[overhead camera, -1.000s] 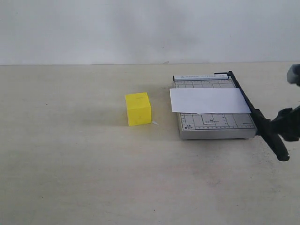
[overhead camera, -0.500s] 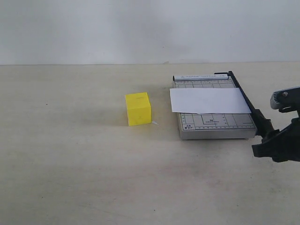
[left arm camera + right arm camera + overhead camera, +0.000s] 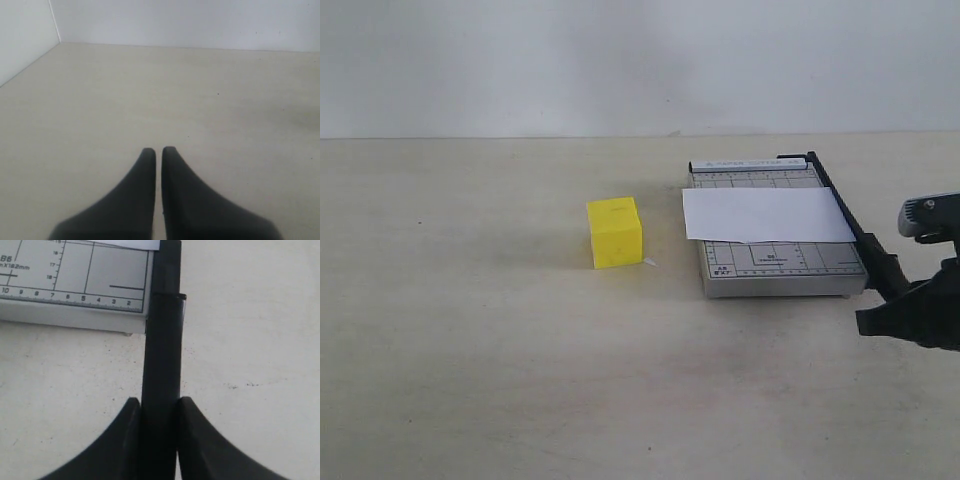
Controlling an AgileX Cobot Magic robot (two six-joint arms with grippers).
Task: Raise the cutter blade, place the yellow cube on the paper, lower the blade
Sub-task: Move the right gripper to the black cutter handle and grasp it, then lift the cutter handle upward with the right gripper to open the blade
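Next, my right gripper lets go of the black handle with the blade raised, above the bare table beside the board's near corner (image 3: 926, 176).
The yellow cube (image 3: 615, 232) sits on the table left of the grey cutter board (image 3: 780, 268). The white paper (image 3: 765, 215) lies across the board, overhanging its left edge. The cutter blade (image 3: 845, 210) lies flat along the board's right side. Its thick black handle (image 3: 162, 350) runs between the fingers of my right gripper (image 3: 158, 402), which is shut on it near the handle's front end (image 3: 905, 315). My left gripper (image 3: 156, 150) is shut on nothing over bare table and is out of the exterior view.
A pale wall stands behind the table (image 3: 470, 350). In the left wrist view a side wall (image 3: 25, 35) meets the tabletop. A small white scrap (image 3: 649, 262) lies by the cube.
My right gripper has moved in from the right edge and down onto the blade's handle end, closing around it. Cube, paper and board have not moved.
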